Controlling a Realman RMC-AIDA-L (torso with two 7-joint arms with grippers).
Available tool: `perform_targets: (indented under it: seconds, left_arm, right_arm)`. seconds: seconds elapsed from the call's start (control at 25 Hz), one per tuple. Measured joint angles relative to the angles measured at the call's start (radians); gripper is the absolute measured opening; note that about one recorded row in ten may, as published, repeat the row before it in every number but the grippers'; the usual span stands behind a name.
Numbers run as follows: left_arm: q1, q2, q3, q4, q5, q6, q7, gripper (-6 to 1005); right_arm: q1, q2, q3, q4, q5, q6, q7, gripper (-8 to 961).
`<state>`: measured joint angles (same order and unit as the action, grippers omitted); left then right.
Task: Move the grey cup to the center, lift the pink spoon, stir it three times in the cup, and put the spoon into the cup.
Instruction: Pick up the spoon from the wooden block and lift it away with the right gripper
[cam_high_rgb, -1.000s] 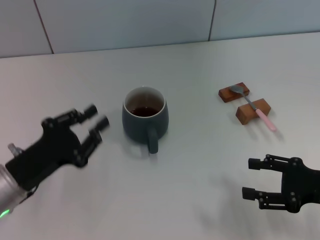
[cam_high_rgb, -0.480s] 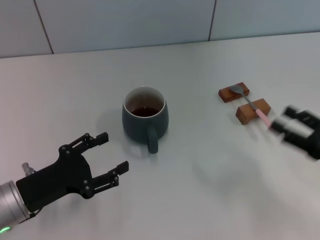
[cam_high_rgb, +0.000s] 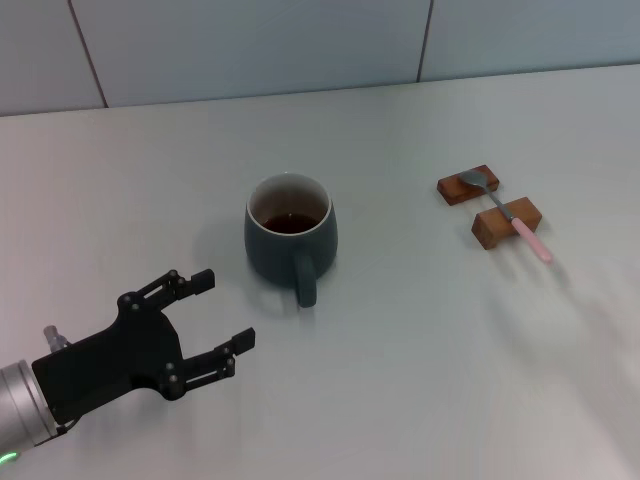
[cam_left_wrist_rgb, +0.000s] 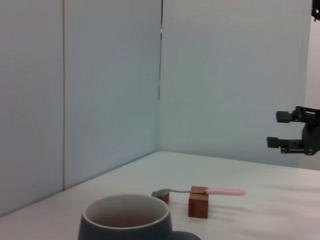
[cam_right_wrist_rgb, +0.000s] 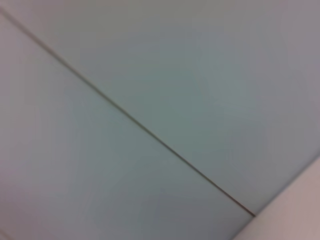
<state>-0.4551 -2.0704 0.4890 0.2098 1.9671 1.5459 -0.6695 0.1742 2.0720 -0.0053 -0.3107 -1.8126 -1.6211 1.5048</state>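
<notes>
The robot's right gripper should grasp the pink spoon by its handle's end (cam_high_rgb: 542, 250), which sticks out beyond the nearer wooden block.
The grey cup (cam_high_rgb: 290, 238) stands mid-table with its handle toward me and dark liquid inside; it also shows in the left wrist view (cam_left_wrist_rgb: 125, 221). The pink spoon (cam_high_rgb: 506, 212) lies across two brown wooden blocks at the right, with its pink handle (cam_left_wrist_rgb: 223, 191) sticking out past the nearer block. My left gripper (cam_high_rgb: 225, 308) is open and empty, low at the front left, apart from the cup. My right gripper (cam_left_wrist_rgb: 275, 130) is out of the head view. It shows far off in the left wrist view, open and raised above the table beyond the spoon.
The two wooden blocks (cam_high_rgb: 506, 222) (cam_high_rgb: 467, 186) hold the spoon off the white table (cam_high_rgb: 400, 330). A pale panelled wall (cam_high_rgb: 250, 45) runs along the table's back edge. The right wrist view shows wall and a corner of the table.
The left gripper drew back from beside the cup to the front left, then held still. The right gripper swung from the front right toward the spoon and left the head view.
</notes>
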Motion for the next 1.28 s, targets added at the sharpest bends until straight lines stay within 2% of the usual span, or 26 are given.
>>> perform_targets:
  seconds: [0.52, 0.96, 1.28]
  left_arm:
    - [0.011, -0.002, 0.002, 0.055, -0.008, -0.027, -0.001, 844]
    - [0.012, -0.002, -0.004, 0.060, -0.027, -0.037, -0.003, 844]
    - [0.008, -0.002, -0.004, 0.060, -0.028, -0.039, -0.004, 844]
  right_arm:
    - [0.052, -0.001, -0.009, 0.029, -0.056, 0.112, 0.025, 759]
    - [0.069, 0.000, -0.008, 0.041, -0.072, 0.129, 0.031, 754]
    - [0.099, 0.002, -0.009, 0.095, -0.091, 0.206, 0.060, 750]
